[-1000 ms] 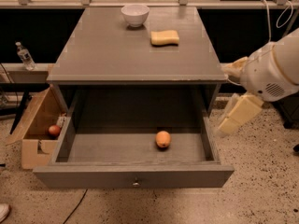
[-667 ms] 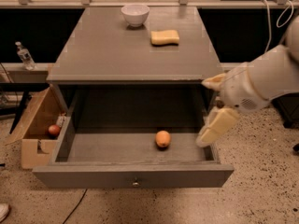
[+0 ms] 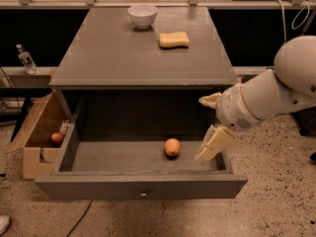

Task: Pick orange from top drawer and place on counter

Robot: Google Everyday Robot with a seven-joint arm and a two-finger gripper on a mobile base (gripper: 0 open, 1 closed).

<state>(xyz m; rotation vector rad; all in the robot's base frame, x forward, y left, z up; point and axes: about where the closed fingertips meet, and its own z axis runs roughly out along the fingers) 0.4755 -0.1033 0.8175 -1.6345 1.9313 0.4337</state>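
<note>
Next, my gripper closes around the middle of the orange [image 3: 172, 147] inside the open top drawer.
The orange [image 3: 172, 147] lies on the floor of the open top drawer [image 3: 98, 185], a little right of centre. The drawer's small knob [image 3: 143, 194] is at the middle of its front panel. The grey counter [image 3: 123, 58] is above the drawer. My gripper [image 3: 202, 129] is open and empty, its cream fingers [image 3: 216, 143] spread wide over the drawer's right end. The lower finger is above the drawer, just right of the orange and apart from it.
A white bowl [image 3: 142, 15] and a yellow sponge [image 3: 174, 39] sit at the back of the counter. A cardboard box [image 3: 34, 137] with a reddish fruit [image 3: 57, 138] stands on the floor at the left. A bottle [image 3: 25, 58] stands on a shelf at far left.
My arm has moved left and down, bringing the open gripper from outside the cabinet's right side to over the drawer's right end, closer to the orange. The orange has not moved.
</note>
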